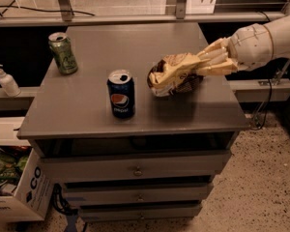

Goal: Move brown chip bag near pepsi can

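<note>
I need to set the brown chip bag down on the grey cabinet top and let go of it there, close against the pepsi can's side (161,88).
The brown chip bag (174,75), tan-yellow with dark brown patches, is held at the right side of the grey cabinet top (87,110), low over or touching the surface. My gripper (195,64) comes in from the right and is shut on the bag's upper right part. The pepsi can (121,94), dark blue with a round logo and silver top, stands upright just left of the bag, a small gap between them.
A green can (63,53) stands upright at the far left of the top. A white pump bottle (6,80) sits on a ledge to the left. A cardboard box (19,192) is on the floor at lower left. Drawers (137,170) face front.
</note>
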Robot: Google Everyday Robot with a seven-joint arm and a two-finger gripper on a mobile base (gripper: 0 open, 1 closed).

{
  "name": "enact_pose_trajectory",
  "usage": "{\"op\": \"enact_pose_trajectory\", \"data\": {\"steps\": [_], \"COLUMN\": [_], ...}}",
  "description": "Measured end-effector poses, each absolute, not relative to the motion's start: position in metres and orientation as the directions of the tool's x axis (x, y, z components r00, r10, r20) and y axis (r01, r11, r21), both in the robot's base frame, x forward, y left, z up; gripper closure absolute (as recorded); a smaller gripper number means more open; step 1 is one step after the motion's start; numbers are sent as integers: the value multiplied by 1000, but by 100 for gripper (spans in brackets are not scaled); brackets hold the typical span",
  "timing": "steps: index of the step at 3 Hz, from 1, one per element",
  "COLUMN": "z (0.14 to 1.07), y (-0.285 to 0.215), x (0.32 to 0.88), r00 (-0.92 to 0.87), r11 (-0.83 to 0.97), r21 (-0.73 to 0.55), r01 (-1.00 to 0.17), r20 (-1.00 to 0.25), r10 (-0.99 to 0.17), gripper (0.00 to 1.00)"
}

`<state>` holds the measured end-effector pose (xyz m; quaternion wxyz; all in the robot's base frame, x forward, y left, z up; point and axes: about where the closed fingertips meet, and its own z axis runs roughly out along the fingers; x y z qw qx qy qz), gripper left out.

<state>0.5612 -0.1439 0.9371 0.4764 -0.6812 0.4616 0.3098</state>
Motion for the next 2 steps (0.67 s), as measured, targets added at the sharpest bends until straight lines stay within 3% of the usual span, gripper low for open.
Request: {"op": "enact_pose_trajectory", "data": {"steps": [2], "z": [904], "y": [-125], "x": [534], "r00": [390], "r11": [-241], "r21": [-322], "r01": [-915], "r20": [-857], "r10": [-336], "gripper": [100]}}
